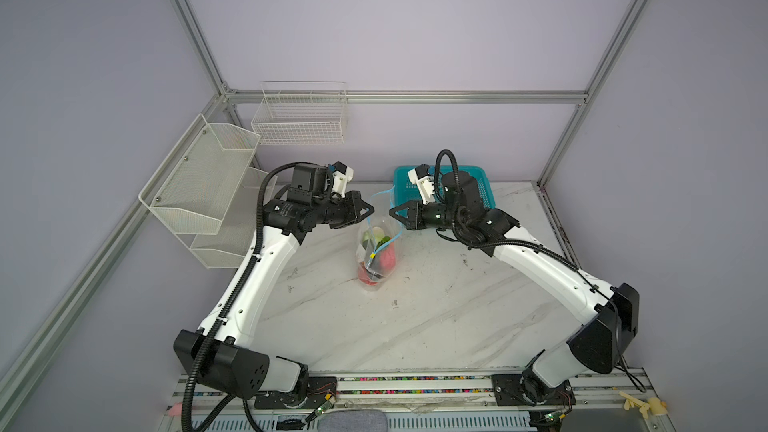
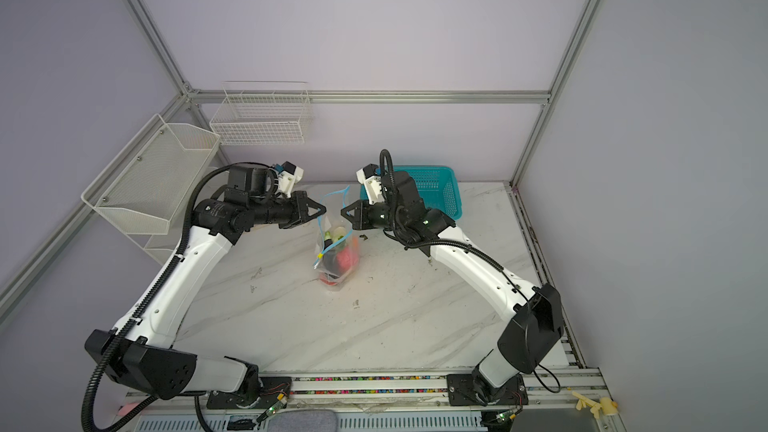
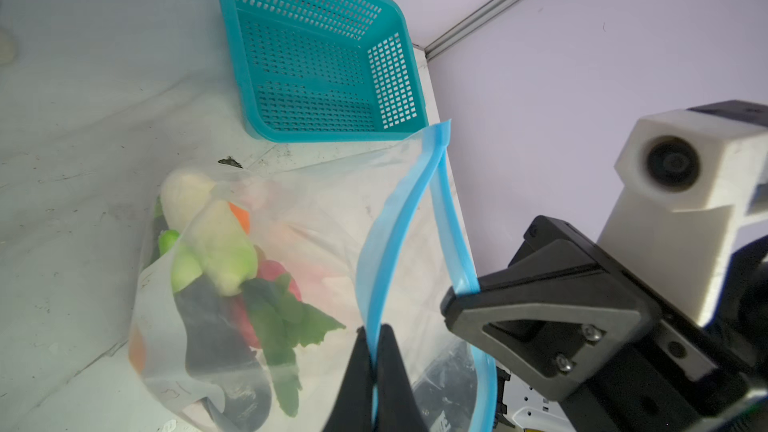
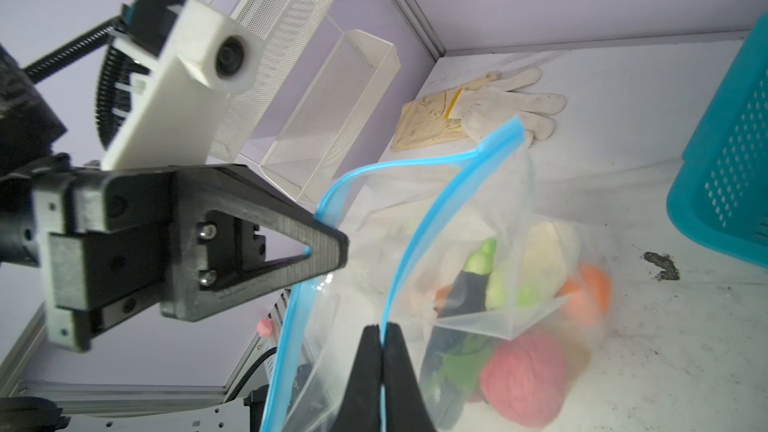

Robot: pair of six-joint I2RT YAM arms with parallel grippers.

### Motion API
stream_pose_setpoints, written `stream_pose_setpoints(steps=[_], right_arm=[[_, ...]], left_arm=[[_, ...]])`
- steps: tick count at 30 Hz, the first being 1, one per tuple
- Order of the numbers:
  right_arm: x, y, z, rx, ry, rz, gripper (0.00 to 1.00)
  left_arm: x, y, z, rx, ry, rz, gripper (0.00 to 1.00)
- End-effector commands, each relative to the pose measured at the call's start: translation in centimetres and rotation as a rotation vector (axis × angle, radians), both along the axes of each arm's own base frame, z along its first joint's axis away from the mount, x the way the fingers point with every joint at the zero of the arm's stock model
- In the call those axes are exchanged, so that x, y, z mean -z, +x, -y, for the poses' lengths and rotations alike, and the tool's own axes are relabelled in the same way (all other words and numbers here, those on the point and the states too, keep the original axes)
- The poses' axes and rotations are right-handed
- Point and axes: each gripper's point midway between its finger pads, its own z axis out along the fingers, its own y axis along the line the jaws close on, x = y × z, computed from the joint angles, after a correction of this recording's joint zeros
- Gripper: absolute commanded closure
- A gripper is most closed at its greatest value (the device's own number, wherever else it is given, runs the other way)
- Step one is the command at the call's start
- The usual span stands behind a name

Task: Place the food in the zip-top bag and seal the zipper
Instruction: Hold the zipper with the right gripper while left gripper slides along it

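Observation:
I am holding the zipper's edges apart with my grippers, so next I let go of the left gripper's zipper edge and take the zipper's near end [image 1: 372, 256] by the yellow slider with that gripper before sealing.
The clear zip-top bag [image 1: 376, 272] [image 2: 332, 278] stands upright mid-table with its mouth spread. The food [image 1: 386, 261] [image 3: 224, 251] [image 4: 523, 380] lies inside: pink, red, green, white, orange and dark pieces. The light blue zipper [image 3: 390, 234] [image 4: 415, 243] is split into two lips, and its yellow slider [image 1: 371, 257] [image 2: 319, 256] hangs at the near end. My left gripper [image 1: 371, 210] [image 3: 376, 330] is shut on one lip. My right gripper [image 1: 391, 211] [image 4: 381, 328] is shut on the opposite lip. The two grippers face each other above the bag.
A teal perforated basket [image 1: 484, 193] [image 3: 316, 68] sits behind the right gripper at the back of the table. White mesh shelves [image 1: 195, 189] and a wire basket [image 1: 299, 118] hang at the left. Work gloves [image 4: 478, 114] lie by the back corner.

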Motion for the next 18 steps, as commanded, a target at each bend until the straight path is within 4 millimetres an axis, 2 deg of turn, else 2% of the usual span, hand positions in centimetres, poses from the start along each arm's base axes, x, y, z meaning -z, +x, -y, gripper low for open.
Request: stream_pose_setpoints(steps=[1,4,8,10,11,18], right_arm=[[-3.1,-1.0,0.8,0.04,0.074,0.031,1.0],[-3.5,-1.1,1.7,0.084,0.097,0.028,1.0],[-2.3,-0.8,2.2,0.129,0.107,0.013,1.0],[-1.7,-0.8,2.2,0.13,0.111,0.008,1.0],[-1.3,-0.7,2.1,0.131,0.107,0.004,1.0],[0.2,0.4,2.6,0.177,0.068,0.022,1.0]], left_arm=[[-5.0,-1.3,1.2,0.066,-0.041,0.134,1.0],[-4.8,-1.6,2.0,0.091,-0.036,0.135,1.0],[-4.0,-1.7,2.8,0.119,-0.028,0.119,0.98],[-3.8,-1.9,3.1,0.135,-0.027,0.12,0.91],[-2.4,-1.2,3.5,0.141,-0.013,0.087,0.87],[-0.7,-1.2,3.7,0.155,-0.001,0.077,0.62]])
